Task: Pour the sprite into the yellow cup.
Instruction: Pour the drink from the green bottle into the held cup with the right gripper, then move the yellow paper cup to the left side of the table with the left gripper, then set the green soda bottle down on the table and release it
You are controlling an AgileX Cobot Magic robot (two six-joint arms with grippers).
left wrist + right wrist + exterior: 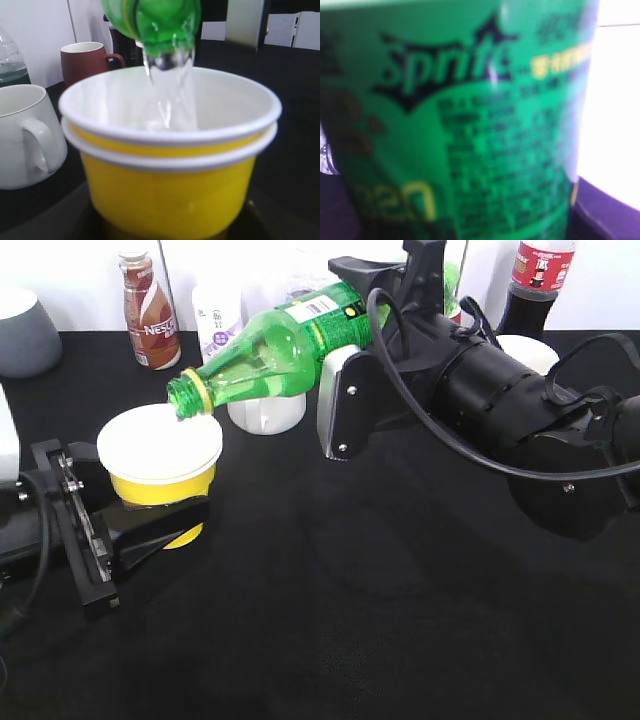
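Note:
Next, I release my left gripper's yellow cup in front of the gap [97,424] between the grey object and brown Nescafe bottle.
The sprite [280,340], a green bottle, is tipped with its open neck down over the yellow cup [165,485]. Clear liquid streams from the neck [165,30] into the cup's white inside [170,150]. My right gripper [345,370] is shut on the sprite's labelled body, which fills the right wrist view [460,125]. My left gripper [150,530] is shut on the yellow cup low down, holding it upright above the black table. The fingertips of both grippers are mostly hidden.
A white mug [266,412] stands just behind the cup and shows in the left wrist view [25,135]. A dark red mug [85,60], a brown Nescafe bottle [150,310], a cola bottle [535,285] and a grey object [25,330] stand along the back.

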